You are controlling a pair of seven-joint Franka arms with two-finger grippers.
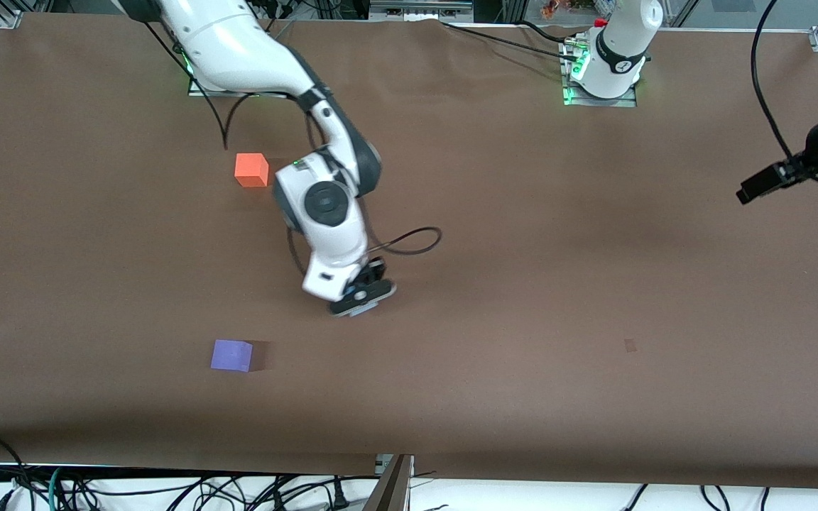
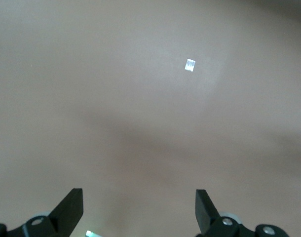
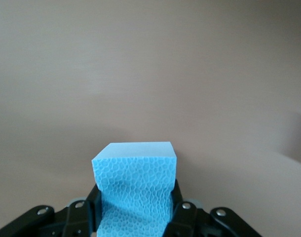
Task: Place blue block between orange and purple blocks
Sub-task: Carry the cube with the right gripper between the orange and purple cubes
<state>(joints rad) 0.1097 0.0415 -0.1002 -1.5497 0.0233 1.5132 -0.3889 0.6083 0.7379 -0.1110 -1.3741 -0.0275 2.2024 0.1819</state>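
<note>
My right gripper will set the sky-blue block down on the brown table cover, halfway from the orange block to the purple block (image 1: 240,267).
My right gripper (image 1: 361,299) hangs low over the table's middle, shut on the sky-blue block (image 3: 134,177), whose sides are pinched in between the fingers. In the front view the hand hides the block. The orange block (image 1: 251,170) lies near the right arm's base. The purple block (image 1: 231,355) lies nearer the front camera, almost straight below the orange one in that view. My right gripper is beside the gap between them, toward the left arm's end. My left gripper (image 2: 139,210) is open and empty, waiting high over the left arm's end of the table.
A small pale mark (image 1: 630,345) lies on the brown table cover and also shows in the left wrist view (image 2: 190,64). The right arm's cable (image 1: 412,241) loops beside its wrist. Loose cables hang along the table's front edge (image 1: 238,490).
</note>
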